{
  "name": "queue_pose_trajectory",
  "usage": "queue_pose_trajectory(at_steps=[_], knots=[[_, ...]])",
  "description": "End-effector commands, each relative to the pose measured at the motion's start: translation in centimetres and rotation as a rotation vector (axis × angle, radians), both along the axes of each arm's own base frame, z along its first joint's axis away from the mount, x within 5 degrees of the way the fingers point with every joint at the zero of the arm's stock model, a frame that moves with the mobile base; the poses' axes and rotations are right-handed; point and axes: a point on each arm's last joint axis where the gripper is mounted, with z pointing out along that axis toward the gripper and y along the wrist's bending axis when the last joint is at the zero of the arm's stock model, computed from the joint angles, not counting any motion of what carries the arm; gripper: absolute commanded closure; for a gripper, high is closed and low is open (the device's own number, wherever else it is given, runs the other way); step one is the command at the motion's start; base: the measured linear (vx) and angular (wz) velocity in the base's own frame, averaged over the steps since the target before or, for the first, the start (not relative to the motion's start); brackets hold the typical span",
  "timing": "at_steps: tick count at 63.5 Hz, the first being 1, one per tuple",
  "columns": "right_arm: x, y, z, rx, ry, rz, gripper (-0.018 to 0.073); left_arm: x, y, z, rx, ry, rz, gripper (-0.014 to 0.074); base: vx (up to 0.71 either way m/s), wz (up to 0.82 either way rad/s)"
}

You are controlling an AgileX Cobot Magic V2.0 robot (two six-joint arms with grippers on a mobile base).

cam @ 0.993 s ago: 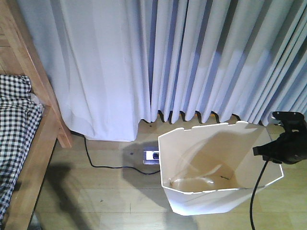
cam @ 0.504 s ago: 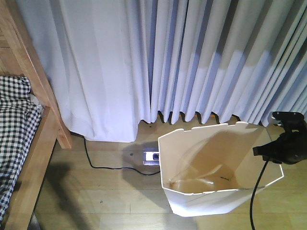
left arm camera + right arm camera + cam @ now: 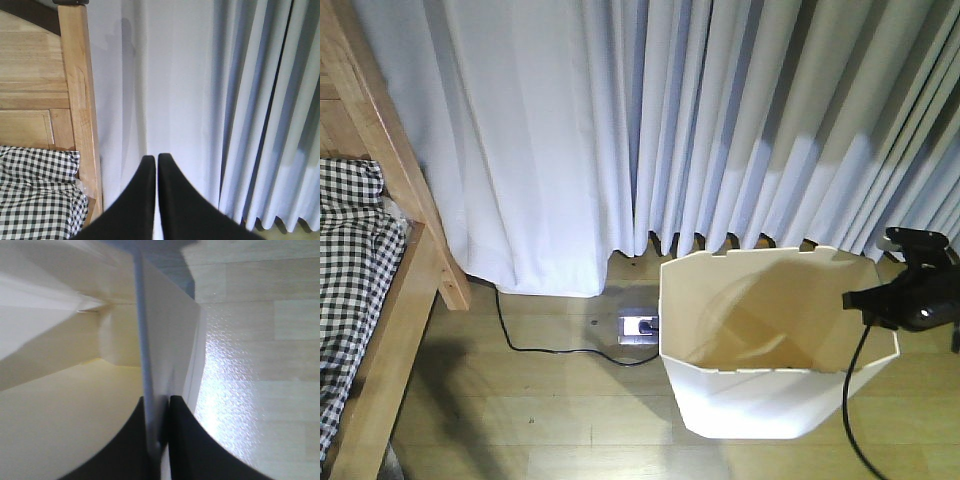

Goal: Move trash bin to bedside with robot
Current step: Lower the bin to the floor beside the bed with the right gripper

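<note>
I need to release the white trash bin from my right gripper on the wooden floor [image 3: 674, 447] in front of the white power strip.
The white trash bin [image 3: 760, 400] is held above the wooden floor before the curtain, right of centre, its faceted rim facing up. My right gripper [image 3: 857, 298] is at the bin's right rim; in the right wrist view the right gripper [image 3: 159, 407] is shut on the thin bin wall [image 3: 150, 340], one finger inside and one outside. The bed [image 3: 415, 280], with a light wooden frame and checked bedding [image 3: 350, 260], is at the far left, well apart from the bin. My left gripper [image 3: 156, 159] is shut on nothing, pointing at the curtain beside the bed post [image 3: 75, 100].
A pale curtain [image 3: 670, 120] hangs along the back. A white power strip [image 3: 638, 326] lies on the floor just left of the bin, with a black cable [image 3: 520, 340] running toward the bed. A black cable [image 3: 855, 400] trails from my right arm.
The bin has swung from tilted to nearly upright and shifted a little to the right. My right gripper has moved slightly down and left with the rim.
</note>
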Motion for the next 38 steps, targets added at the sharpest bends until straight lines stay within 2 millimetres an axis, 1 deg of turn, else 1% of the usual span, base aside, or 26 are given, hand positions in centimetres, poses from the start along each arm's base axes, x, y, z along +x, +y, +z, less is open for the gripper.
queue_pose_trajectory(at_steps=[1,12,31,38], knots=[[2.4,0.5,1.6,0.153,-0.07,-0.016,0.0562,0.1,0.0,-0.2,-0.018,-0.054,-0.002,0.0602,0.0,0.0],[4.9,-0.2,-1.2,0.155,-0.063,-0.002,0.0562,0.1,0.0,-0.2,-0.018,-0.054,-0.002,0.0602,0.0,0.0],[7.7,-0.7,-7.4,0.198,-0.02,0.01,0.0562,0.1,0.0,-0.2,-0.018,-0.054,-0.002,0.0602,0.0,0.0],[8.4,-0.8,-9.6,0.209,-0.01,0.009,0.0562,0.1,0.0,-0.2,-0.018,-0.054,-0.002,0.0602,0.0,0.0]])
